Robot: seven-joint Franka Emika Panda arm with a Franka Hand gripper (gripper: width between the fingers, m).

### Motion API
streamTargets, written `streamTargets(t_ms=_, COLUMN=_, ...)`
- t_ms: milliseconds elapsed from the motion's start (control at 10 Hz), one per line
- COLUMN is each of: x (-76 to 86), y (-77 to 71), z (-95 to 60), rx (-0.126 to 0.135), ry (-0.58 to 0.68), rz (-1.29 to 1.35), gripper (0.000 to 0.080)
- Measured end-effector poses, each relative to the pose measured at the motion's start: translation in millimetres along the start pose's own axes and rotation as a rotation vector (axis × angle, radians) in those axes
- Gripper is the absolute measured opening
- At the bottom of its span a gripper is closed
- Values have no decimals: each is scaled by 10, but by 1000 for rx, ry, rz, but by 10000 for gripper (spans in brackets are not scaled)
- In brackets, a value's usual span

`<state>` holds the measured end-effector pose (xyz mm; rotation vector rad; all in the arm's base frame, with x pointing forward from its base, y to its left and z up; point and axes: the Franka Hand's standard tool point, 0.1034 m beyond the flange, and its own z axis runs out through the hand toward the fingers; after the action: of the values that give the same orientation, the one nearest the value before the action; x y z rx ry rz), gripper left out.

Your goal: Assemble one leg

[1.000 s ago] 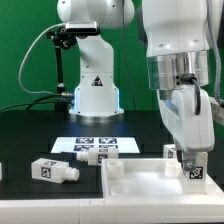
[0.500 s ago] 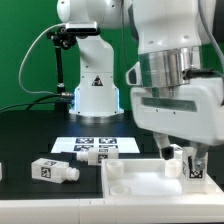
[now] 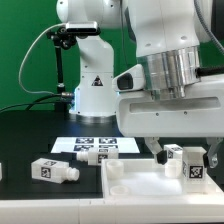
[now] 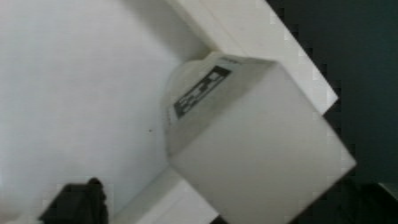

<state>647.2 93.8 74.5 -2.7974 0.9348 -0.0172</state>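
The tag side of the leg is crooked to my open fingers, so next I turn my gripper square and take the leg [image 3: 194,169] by its flat sides before screwing it in.
A white leg [image 3: 186,160] with black-and-white tags stands upright at the near right corner of the white square panel [image 3: 135,188], at the exterior view's right. My gripper [image 3: 186,156] is low over it, one finger on each side. In the wrist view the leg [image 4: 249,130] fills the middle, its tag face showing. One dark finger [image 4: 80,203] stands apart from it, with a strip of panel between. The jaws look open around the leg, not pressing on it. The leg's peg is hidden.
Two more legs lie on the black table: one [image 3: 55,170] at the exterior view's left, one [image 3: 88,153] by the marker board [image 3: 97,145]. Another white part [image 3: 3,172] shows at the left edge. The arm's base [image 3: 95,95] stands behind.
My hand has turned about its upright axis over the leg, from narrow side to broad side toward the camera. The leg stays at the panel's corner.
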Motion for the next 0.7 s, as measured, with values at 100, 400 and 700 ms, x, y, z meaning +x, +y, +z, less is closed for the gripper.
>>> streamTargets(t_ms=100, x=-97, y=-79, z=15, rx=-51, ry=-31, rz=-178, gripper=648)
streamTargets(t_ms=400, x=-173, y=-134, z=82, rx=-93, ry=-117, rz=-499, gripper=621)
streamTargets(t_ms=700, x=-175, y=-124, z=92, rx=-102, ry=-111, rz=-362, gripper=291)
